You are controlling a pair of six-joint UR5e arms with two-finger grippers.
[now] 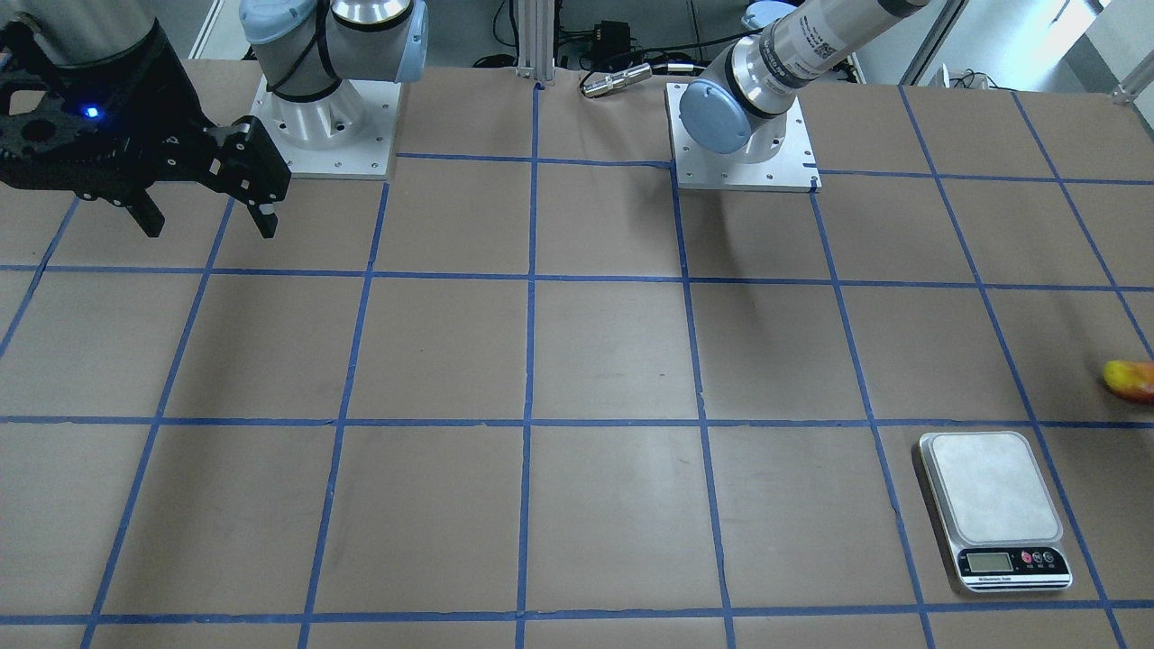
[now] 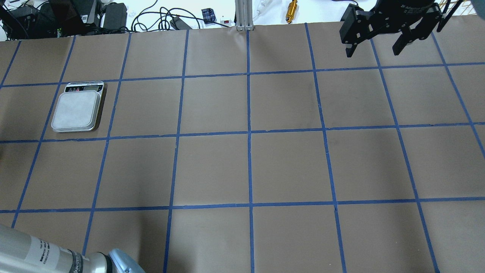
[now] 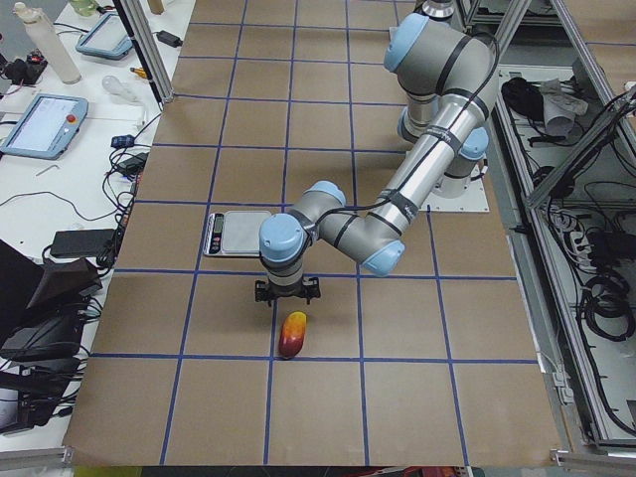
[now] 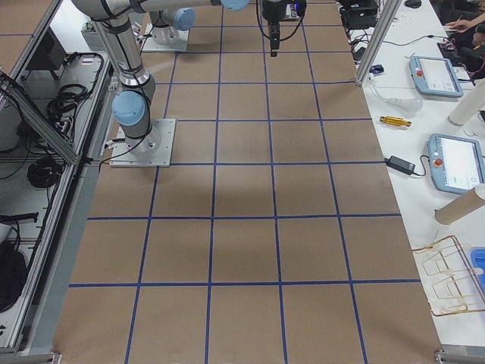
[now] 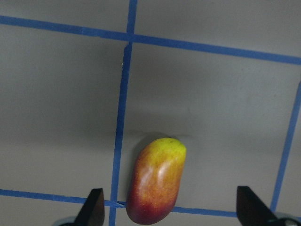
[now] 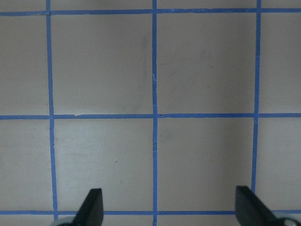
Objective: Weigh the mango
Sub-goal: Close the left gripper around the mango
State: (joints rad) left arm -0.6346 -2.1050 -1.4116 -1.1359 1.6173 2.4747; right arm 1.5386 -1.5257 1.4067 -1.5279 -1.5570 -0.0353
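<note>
Next, my left gripper closes on the middle of the mango (image 1: 1143, 382) (image 5: 157, 181), between its yellow end and its red end.
The mango (image 5: 157, 188) lies on the brown paper beside a blue tape line, its yellow end away from the camera and its red end near. It also shows at the right edge of the front view (image 1: 1132, 379) and in the left view (image 3: 293, 334). My left gripper (image 5: 170, 190) is open and hovers above it, a finger on each side, not touching. The scale (image 1: 992, 505) stands one grid cell away with its platform bare. It also shows in the overhead view (image 2: 77, 110). My right gripper (image 2: 372, 54) is open and empty, high over the table.
Blue tape divides the table (image 2: 250, 159) into squares. Both arm bases (image 1: 329, 117) stand at the robot's edge. Cables and a brass cylinder (image 2: 291, 7) lie beyond the far edge. Tablets (image 4: 455, 163) rest on a side table.
</note>
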